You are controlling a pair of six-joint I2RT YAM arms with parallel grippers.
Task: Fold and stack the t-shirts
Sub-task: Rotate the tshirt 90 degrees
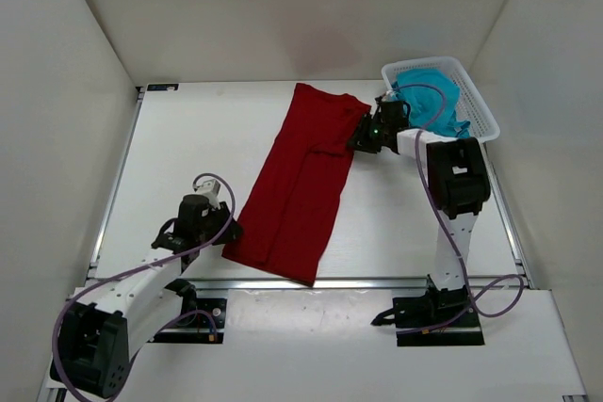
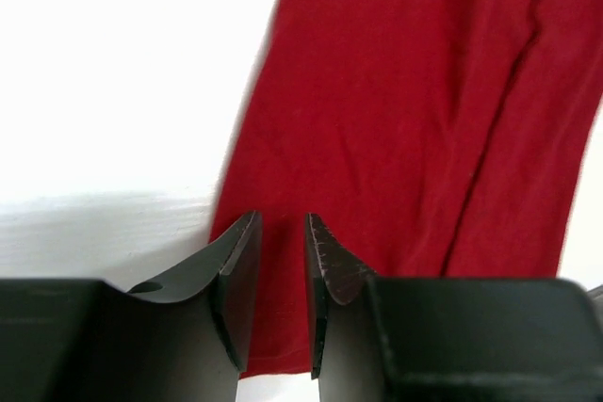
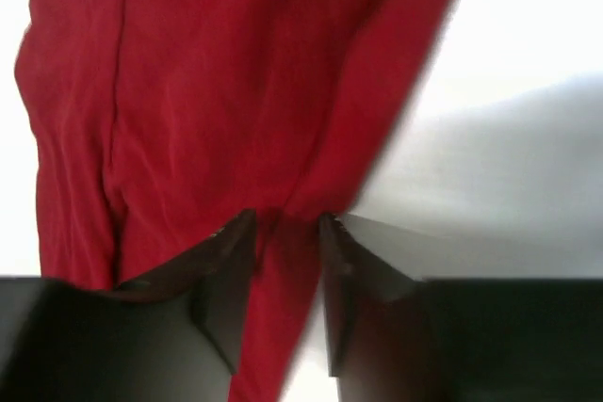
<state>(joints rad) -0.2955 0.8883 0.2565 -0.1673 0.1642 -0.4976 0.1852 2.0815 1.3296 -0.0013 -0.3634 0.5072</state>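
Observation:
My left gripper should take the t-shirt's near left corner (image 1: 229,252) and straighten the dark red t-shirt before folding, as it slants with its near end over the metal bar.
The dark red t-shirt (image 1: 301,176) lies as a long folded strip running diagonally across the table. My left gripper (image 1: 226,231) is at its near left corner. In the left wrist view the jaws (image 2: 281,218) stand close together with the red fabric (image 2: 396,91) and its hem between them. My right gripper (image 1: 363,134) is at the shirt's far right edge. The right wrist view shows it (image 3: 287,218) open, with the edge of the red cloth (image 3: 207,72) between its fingers. The teal t-shirt (image 1: 429,91) lies crumpled in the basket.
The white slotted basket (image 1: 480,96) stands at the table's far right corner, just behind my right arm. White walls close in the table on three sides. The metal rail of the near table edge (image 1: 377,281) runs just below the shirt's near end.

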